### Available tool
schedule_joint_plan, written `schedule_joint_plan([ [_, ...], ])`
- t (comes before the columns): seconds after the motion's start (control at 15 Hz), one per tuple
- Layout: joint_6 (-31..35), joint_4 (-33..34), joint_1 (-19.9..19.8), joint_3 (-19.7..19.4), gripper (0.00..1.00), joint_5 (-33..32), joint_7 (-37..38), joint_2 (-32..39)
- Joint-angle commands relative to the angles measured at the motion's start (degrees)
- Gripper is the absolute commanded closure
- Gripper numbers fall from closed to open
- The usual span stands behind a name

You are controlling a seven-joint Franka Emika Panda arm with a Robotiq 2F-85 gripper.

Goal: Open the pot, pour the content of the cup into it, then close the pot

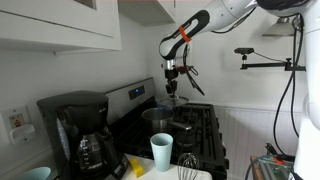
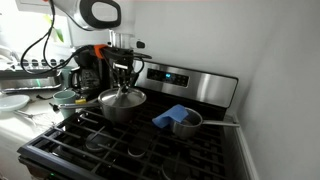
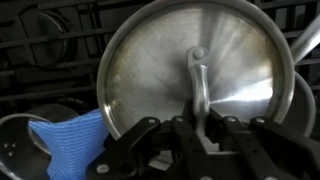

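I will release the lid's handle with the lid, now held higher and not yet centred over the pot, resting across the silver steel pot's open rim (image 1: pixel 157 110).
The silver steel pot (image 2: pixel 122 106) stands on the stove's back burner and also shows in an exterior view (image 1: pixel 158 118). Its round shiny lid (image 3: pixel 160 60) fills the wrist view, with its upright steel handle (image 3: pixel 200 85) running down between my fingers. My gripper (image 3: pixel 203 128) is shut on that handle, higher than the pot and not yet centred over it. The lid does not rest on the pot but hangs higher than its rim. The pale blue-white cup (image 1: pixel 161 152) stands upright on the counter in front of the stove, away from the gripper.
A small silver saucepan (image 2: pixel 186 124) with a blue cloth (image 2: pixel 167 117) (image 3: pixel 70 145) sits on the burner beside the pot. A black coffee maker (image 1: pixel 80 130) stands on the counter. A whisk (image 1: pixel 187 165) lies near the cup. The stove's control panel (image 2: pixel 185 78) is behind.
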Motion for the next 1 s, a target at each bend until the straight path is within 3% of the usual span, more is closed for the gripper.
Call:
schedule_joint_plan([
  [0.0, 3.9, -4.3, 2.1, 0.8, 0.98, 1.3, 0.1, -3.1],
  [0.93, 18.3, -8.1, 4.8, 3.5, 0.98, 4.2, -0.8, 0.6],
])
